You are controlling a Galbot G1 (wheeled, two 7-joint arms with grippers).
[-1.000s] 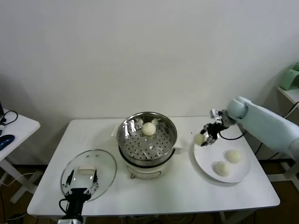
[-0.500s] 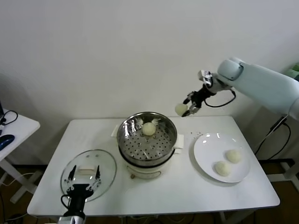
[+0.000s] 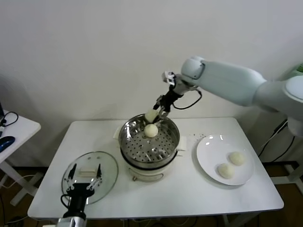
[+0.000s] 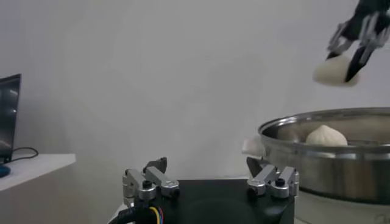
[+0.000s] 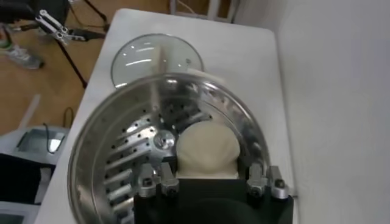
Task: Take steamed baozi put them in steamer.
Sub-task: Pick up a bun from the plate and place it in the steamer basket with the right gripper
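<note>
I will use my right gripper to release the held baozi, now just above the pot's back rim, on the steamer's perforated bottom (image 3: 137,143) (image 5: 175,126), between its first baozi and the glass lid.
The steamer (image 3: 142,147) stands mid-table, a steel pot on a cream base, with one baozi (image 3: 151,130) on its perforated floor. My right gripper (image 3: 157,111) is shut on a second baozi (image 3: 151,115) and holds it just above the pot's back rim. In the right wrist view that baozi (image 5: 207,149) sits between the fingers over the pot (image 5: 116,158). Two more baozi (image 3: 236,158) (image 3: 225,170) lie on the white plate (image 3: 208,151) at the right. My left gripper (image 3: 83,182) is open and empty at the front left, over the glass lid (image 3: 106,165).
The left wrist view shows the pot's rim (image 4: 341,115), the baozi inside it (image 4: 326,135) and the held baozi (image 4: 334,70) above. A side table (image 3: 16,127) stands at the far left. The white wall is close behind the table.
My right arm has lifted a baozi off the plate and carried it up and left, to just above the steamer. The left gripper has barely shifted.
</note>
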